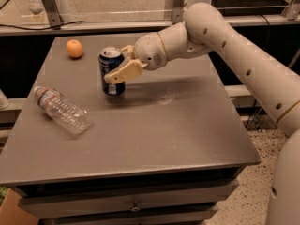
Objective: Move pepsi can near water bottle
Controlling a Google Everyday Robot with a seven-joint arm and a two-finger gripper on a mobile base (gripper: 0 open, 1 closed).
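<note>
My gripper will let go of the pepsi can on the grey table (91, 108), right up against the long side of the water bottle.
The pepsi can (110, 69) is dark blue with a silver top and stands upright in the left half of the grey table (154, 130), its base at or just above the surface. My gripper (118, 64) is shut on the can, its tan fingers (124, 72) across the can's right side, with the white arm reaching in from the upper right. The water bottle (62, 110) is clear and ribbed with a red-and-white band by its cap. It lies on its side near the table's left edge, a short way left and in front of the can.
An orange (74, 48) sits at the table's back left corner. A metal rail and frame (178, 3) run behind the table. A drawer front (136, 205) shows below the table's front edge. Speckled floor (243, 196) lies to the right.
</note>
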